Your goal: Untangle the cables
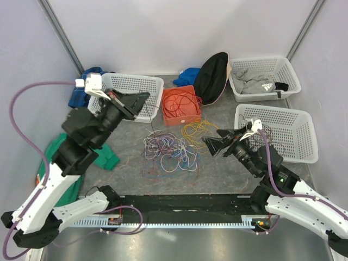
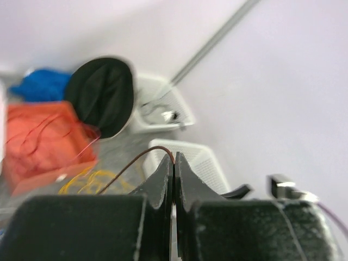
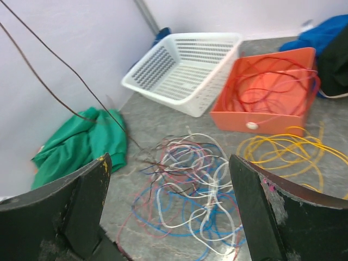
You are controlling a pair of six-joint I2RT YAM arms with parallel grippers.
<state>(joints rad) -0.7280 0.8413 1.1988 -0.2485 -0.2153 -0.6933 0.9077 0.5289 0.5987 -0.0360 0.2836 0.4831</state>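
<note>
I will next move my right gripper to the dark brown cable's lower part (image 1: 152,126) (image 3: 129,137), just above the tangle, and I will close it there.
A tangle of thin cables (image 1: 168,149), white, blue, purple, red and black, lies on the grey table between the arms and also shows in the right wrist view (image 3: 206,185). A yellow cable (image 1: 196,130) lies loose beside it. Red cables lie coiled in an orange box (image 1: 181,106). My left gripper (image 1: 142,98) is raised above the table, shut on a thin dark brown cable (image 2: 130,166) that runs down to the tangle. My right gripper (image 1: 212,142) is open and empty, well above the tangle's right edge, its fingers (image 3: 87,190) wide apart.
A white basket (image 1: 133,89) stands behind the left gripper, with two more at the right (image 1: 283,130) and back right (image 1: 263,76). A green cloth (image 1: 103,155) lies at the left, blue cloths (image 1: 87,76) and a black cloth (image 1: 212,76) at the back.
</note>
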